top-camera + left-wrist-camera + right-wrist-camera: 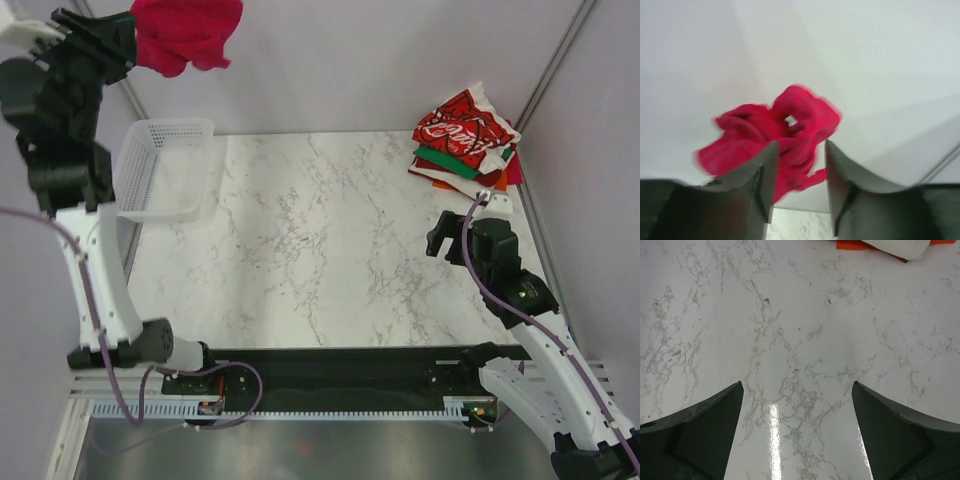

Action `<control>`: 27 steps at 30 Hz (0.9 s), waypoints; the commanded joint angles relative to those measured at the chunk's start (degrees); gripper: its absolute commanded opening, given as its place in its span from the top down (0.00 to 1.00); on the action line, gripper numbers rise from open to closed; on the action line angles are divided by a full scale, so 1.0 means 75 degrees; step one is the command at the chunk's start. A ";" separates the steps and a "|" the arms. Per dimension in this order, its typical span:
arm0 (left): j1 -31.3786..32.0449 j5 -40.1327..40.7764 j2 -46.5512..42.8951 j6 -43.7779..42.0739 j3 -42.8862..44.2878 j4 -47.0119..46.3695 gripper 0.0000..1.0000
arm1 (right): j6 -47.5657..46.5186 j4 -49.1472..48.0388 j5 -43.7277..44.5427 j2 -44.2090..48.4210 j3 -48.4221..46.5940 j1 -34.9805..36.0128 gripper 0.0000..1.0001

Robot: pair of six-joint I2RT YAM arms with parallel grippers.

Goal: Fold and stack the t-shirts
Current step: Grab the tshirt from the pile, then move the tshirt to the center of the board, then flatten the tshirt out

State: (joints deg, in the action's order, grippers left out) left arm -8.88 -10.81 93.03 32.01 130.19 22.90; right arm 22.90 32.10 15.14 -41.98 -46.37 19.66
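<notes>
The robot's right gripper will next close on the loose corner of the crimson-red t-shirt, once it lies on the table (415, 257) (801, 374) in front of the stack.
A plain crimson-red t-shirt (185, 35) flies bunched and loose from my opening left gripper (125, 45), raised high above the far left of the table. In the left wrist view the shirt (775, 130) is blurred and sits between and beyond the narrowly spaced fingers of the left gripper (801, 150). A stack of folded t-shirts (465, 140), topped by a red one with white script, lies at the far right. My right gripper (450, 235) is open and empty, just short of the stack. In the right wrist view it (797, 390) hovers over bare marble, with the stack's orange edge (865, 245) at the top.
A white plastic mesh basket (165, 170) stands at the far left of the marble table (320, 250), below the raised left arm. Grey walls close in the back and sides. Metal posts run along both back corners.
</notes>
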 commanded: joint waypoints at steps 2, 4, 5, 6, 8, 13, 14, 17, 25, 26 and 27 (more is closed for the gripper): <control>-0.0245 0.0328 -0.2580 0.0150 -0.2915 -0.0334 0.07 | 0.0006 -0.0096 0.0021 0.0136 -0.0017 0.0027 0.02; -0.0245 0.0013 -0.3842 0.0138 -0.4679 -0.0252 0.00 | 0.0018 -0.0108 -0.0026 0.0113 -0.0028 0.0027 0.02; -0.0245 -0.0116 -0.4279 0.0185 -0.5271 -0.0217 0.00 | 0.0018 -0.0096 -0.0061 0.0101 -0.0028 0.0027 0.02; -0.0245 -0.0268 -0.4631 0.0243 -0.5810 -0.0089 0.00 | 0.0029 -0.0096 -0.0119 0.0078 -0.0028 0.0027 0.02; -0.0257 -0.0561 -0.5625 0.0500 -0.7474 0.0064 0.00 | 0.0041 -0.0084 -0.0318 0.0042 -0.0063 0.0027 0.02; -0.0233 -0.1500 -0.6486 0.0150 -1.0088 0.0799 0.00 | 0.0251 0.0138 -0.0858 -0.0028 -0.0309 0.0027 0.02; -0.0233 -0.1582 -0.6603 0.0069 -1.0337 0.0884 0.01 | 0.0356 0.0196 -0.0881 -0.0005 -0.0310 0.0027 0.02; -0.0210 -0.1676 -0.6791 0.0068 -1.1356 0.0885 0.01 | 0.0637 0.0209 -0.0835 0.0077 -0.0158 0.0027 0.02; 0.0911 -0.1676 -0.5927 0.0068 -1.1804 0.0885 0.01 | 0.1037 -0.0072 -0.1806 -0.0705 0.0533 0.0027 0.02; 0.1089 -0.1676 -0.5680 0.0068 -1.1769 0.0885 0.01 | 0.1026 -0.0247 -0.1946 -0.0893 0.0627 0.0039 0.02; 0.1543 -0.1676 -0.5469 0.0068 -1.1688 0.0885 0.01 | 0.1037 -0.0318 -0.1994 -0.1093 0.0744 0.0039 0.02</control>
State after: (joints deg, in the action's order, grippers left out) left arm -2.37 -21.26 48.18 33.21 42.24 30.81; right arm 29.15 32.14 4.43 -46.02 -43.42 19.66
